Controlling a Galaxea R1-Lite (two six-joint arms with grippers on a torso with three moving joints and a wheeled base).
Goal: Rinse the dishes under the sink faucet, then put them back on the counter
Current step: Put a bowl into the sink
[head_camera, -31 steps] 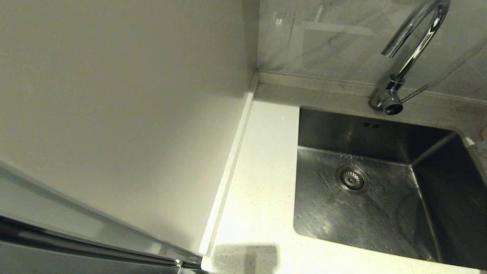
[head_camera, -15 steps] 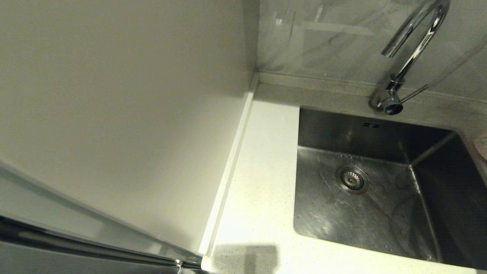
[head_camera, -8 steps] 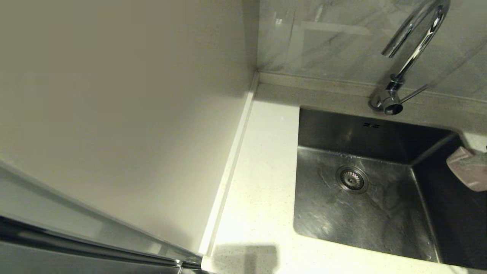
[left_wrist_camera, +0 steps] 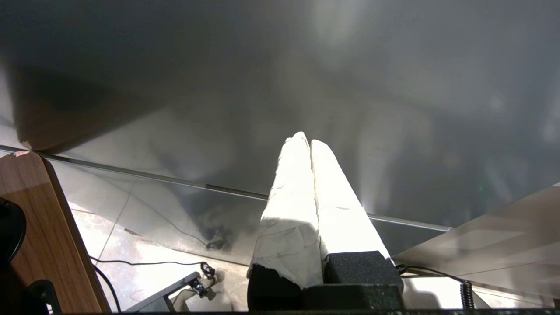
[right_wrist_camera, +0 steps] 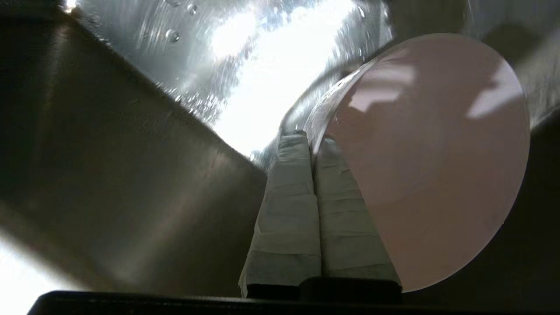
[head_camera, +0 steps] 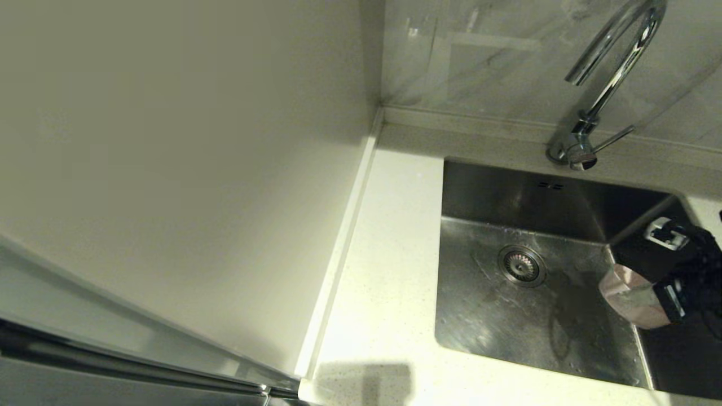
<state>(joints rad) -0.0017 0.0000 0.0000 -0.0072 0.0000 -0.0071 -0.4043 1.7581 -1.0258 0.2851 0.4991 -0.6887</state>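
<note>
My right gripper is to release the pink bowl on the sink's bottom between the round drain and side [head_camera: 593, 267].
A pale pink bowl [head_camera: 637, 316] hangs tilted over the right part of the steel sink [head_camera: 507, 321]. It sits right of the round drain [head_camera: 522, 265]. My right gripper [head_camera: 630, 291] reaches in from the right edge and is shut on the bowl's rim. In the right wrist view the taped fingers [right_wrist_camera: 288, 192] pinch the rim of the pink bowl [right_wrist_camera: 428, 153] above the wet sink floor [right_wrist_camera: 271, 57]. The chrome sink faucet [head_camera: 615, 67] stands behind the basin, its spout left of the bowl. No water runs from it. My left gripper [left_wrist_camera: 305, 140] is shut on nothing, parked low, away from the counter [head_camera: 389, 270].
A plain white upright panel [head_camera: 169, 141] walls off the counter's left side. A tiled wall [head_camera: 479, 56] rises behind the faucet. The faucet's thin lever [head_camera: 615, 138] points right. The left wrist view shows floor with cables [left_wrist_camera: 144, 262] and a wooden edge [left_wrist_camera: 43, 227].
My right gripper with the pink bowl has come in from the right edge and moved left and down over the sink. The faucet and left arm have not moved.
</note>
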